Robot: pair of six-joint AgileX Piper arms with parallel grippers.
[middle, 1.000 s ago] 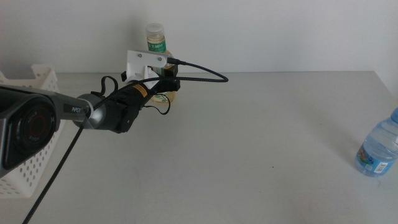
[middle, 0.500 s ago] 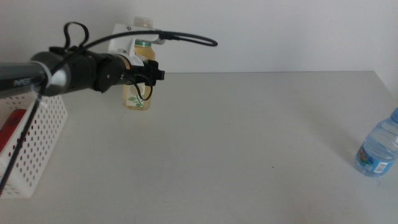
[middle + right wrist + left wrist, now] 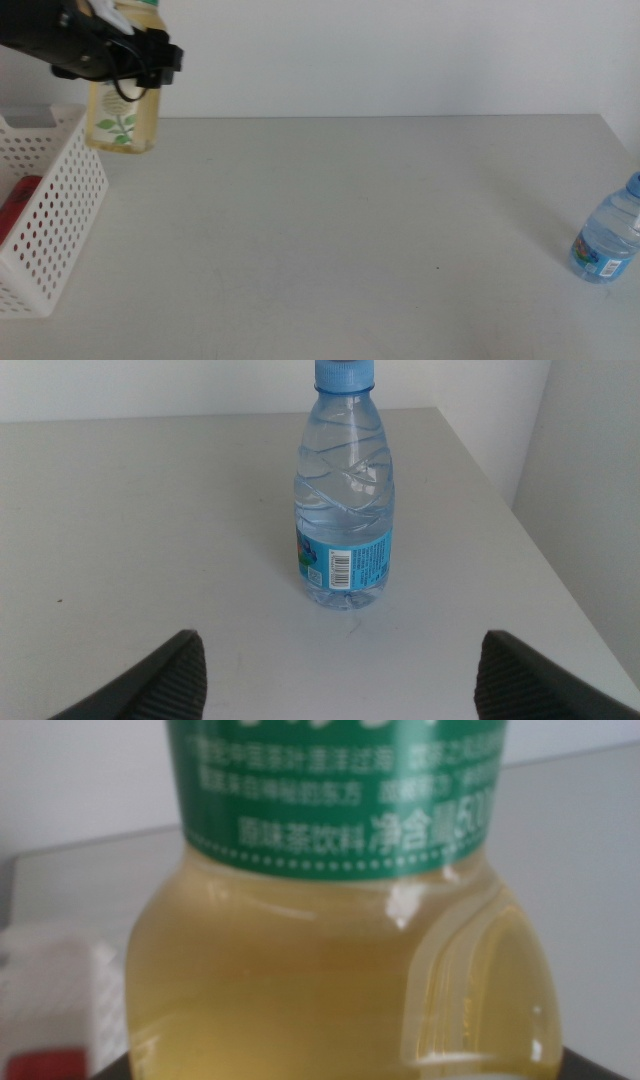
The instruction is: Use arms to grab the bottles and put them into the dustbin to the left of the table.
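The tea bottle will leave my left gripper between the red soda can and the dustbin's table-side (image 3: 21, 224).
The pale-yellow tea bottle (image 3: 122, 118) with its green label hangs upright in the air at the far left, over the table's back-left corner, beside the far end of the basket (image 3: 62, 210). My left gripper (image 3: 138, 56) is shut on its middle. In the left wrist view the tea bottle (image 3: 340, 970) fills the frame. A red soda can (image 3: 20, 207) lies inside the basket. The clear-blue water bottle (image 3: 606, 238) stands at the table's right edge. My right gripper (image 3: 345, 665) is open well back from the water bottle (image 3: 342, 510), not touching it.
The light-grey table (image 3: 340, 230) stretches between the basket and the water bottle. A white wall runs behind it. The table's right edge (image 3: 520, 530) lies close to the water bottle.
The left arm has lifted the tea bottle off the table and carried it leftward and up, to beside the basket. The water bottle has not moved.
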